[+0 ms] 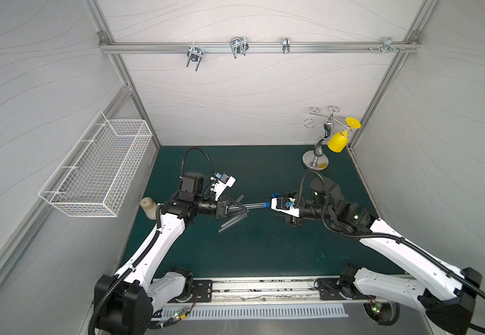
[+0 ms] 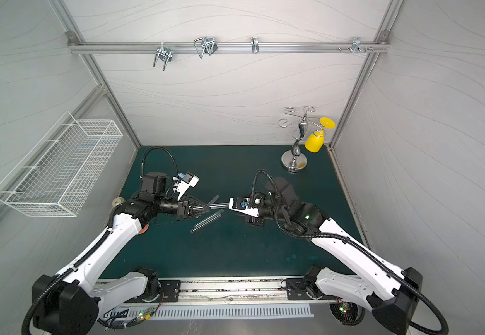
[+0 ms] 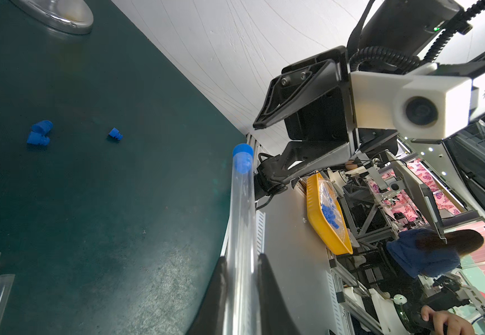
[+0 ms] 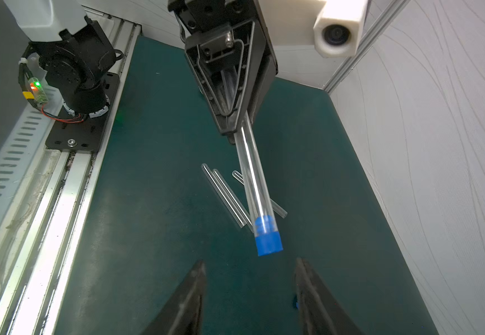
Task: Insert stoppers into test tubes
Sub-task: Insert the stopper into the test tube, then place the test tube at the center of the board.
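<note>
My right gripper will take the stopper end [image 1: 266, 204] and put it down near the metal stand, as my left gripper holds the stoppered test tube above the open tubes.
My left gripper [image 3: 242, 258] is shut on a clear test tube [image 3: 242, 217], which it holds level above the green mat in both top views [image 1: 254, 205] [image 2: 216, 206]. A blue stopper [image 4: 268, 237] sits in the tube's open end [image 3: 242, 158]. My right gripper [image 4: 250, 262] is open, its jaws apart just short of the stopper and touching nothing. Three more test tubes [image 4: 226, 197] [image 1: 232, 222] lie on the mat under the held one. Three loose stoppers [image 3: 39, 132] [image 3: 115, 135] lie on the mat beyond.
A cream-capped bottle [image 1: 148, 207] stands by the left arm. A metal stand [image 1: 316, 159] with a yellow cup [image 1: 338, 142] is at the back right. A white wire basket [image 1: 96, 171] hangs on the left wall. A yellow tray [image 3: 322, 220] sits outside the cell.
</note>
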You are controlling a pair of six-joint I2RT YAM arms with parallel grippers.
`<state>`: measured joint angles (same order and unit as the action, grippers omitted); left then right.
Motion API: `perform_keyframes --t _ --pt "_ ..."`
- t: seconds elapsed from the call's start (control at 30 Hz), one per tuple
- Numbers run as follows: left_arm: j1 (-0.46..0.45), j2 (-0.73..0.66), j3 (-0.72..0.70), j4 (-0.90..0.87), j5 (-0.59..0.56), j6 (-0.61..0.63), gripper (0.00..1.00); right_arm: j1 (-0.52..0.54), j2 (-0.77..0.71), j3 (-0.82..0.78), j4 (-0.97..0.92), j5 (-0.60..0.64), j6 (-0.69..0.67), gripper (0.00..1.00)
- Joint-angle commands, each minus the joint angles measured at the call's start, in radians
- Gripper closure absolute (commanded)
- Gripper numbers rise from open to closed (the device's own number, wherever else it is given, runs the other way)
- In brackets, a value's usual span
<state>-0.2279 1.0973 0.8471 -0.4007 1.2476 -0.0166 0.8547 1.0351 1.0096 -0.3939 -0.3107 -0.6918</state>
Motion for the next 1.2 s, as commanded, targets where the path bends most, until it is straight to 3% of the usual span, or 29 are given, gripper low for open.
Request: perform_keyframes --t 0.0,0.3,0.57,1.1,1.13,1.17 --pt "0.003 -0.008 0.036 0.002 0.001 0.029 1.0 0.019 0.042 0.041 0.02 0.002 -0.049 0.49" --pt "0.001 -0.009 0.033 0.002 0.001 0.029 1.0 0.045 0.136 0.093 0.031 0.003 -0.068 0.56" --pt "-0.004 -0.011 0.032 0.003 0.001 0.029 1.0 0.053 0.181 0.119 0.027 0.007 -0.083 0.75" --pt "-0.006 -0.016 0.029 0.003 0.001 0.029 1.0 0.055 0.197 0.141 0.009 0.014 -0.086 0.94" --pt "-0.005 -0.018 0.029 0.003 0.0 0.03 0.98 0.055 0.195 0.139 0.008 0.015 -0.084 0.94" --pt "-0.005 -0.019 0.03 0.002 -0.003 0.03 0.87 0.054 0.194 0.137 0.013 0.015 -0.079 0.95"
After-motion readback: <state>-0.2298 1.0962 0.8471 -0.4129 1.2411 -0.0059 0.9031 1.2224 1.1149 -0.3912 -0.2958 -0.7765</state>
